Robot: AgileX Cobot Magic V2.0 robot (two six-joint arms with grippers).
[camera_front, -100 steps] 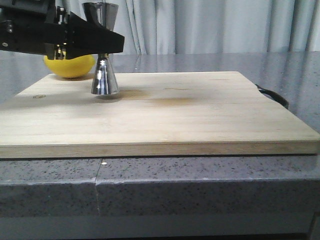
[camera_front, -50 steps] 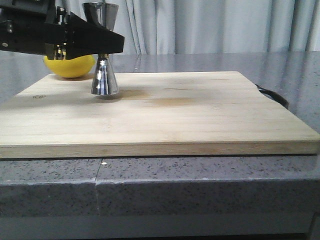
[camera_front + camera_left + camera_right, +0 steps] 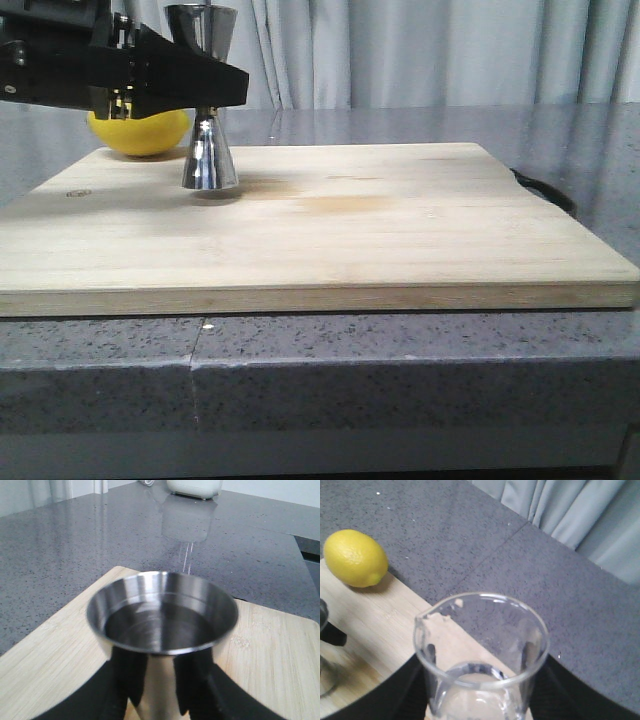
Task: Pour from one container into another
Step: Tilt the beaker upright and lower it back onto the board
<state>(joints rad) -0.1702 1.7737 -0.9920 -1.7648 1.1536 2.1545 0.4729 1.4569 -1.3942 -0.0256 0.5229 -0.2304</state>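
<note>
I will set the glass beaker down with my right gripper on the wooden board (image 3: 469,188), beside the black handle.
A small clear glass beaker (image 3: 481,645) with a pouring lip shows in the right wrist view, upright, over the far edge of the wooden board (image 3: 380,625). My right gripper (image 3: 481,692) is shut on it, a black finger on each side. The front view shows neither of them. A shiny metal hourglass cup (image 3: 207,150) stands on the board (image 3: 330,230) at the back left. My left gripper (image 3: 205,85) is shut on its narrow middle. The left wrist view looks into the cup's round mouth (image 3: 161,611), with my left gripper (image 3: 159,680) below it.
A yellow lemon (image 3: 138,132) lies behind the cup at the board's back left corner, also seen as the lemon (image 3: 355,557). A black handle (image 3: 548,192) sticks out at the board's right side. Grey stone counter (image 3: 300,370) surrounds the board; curtains hang behind.
</note>
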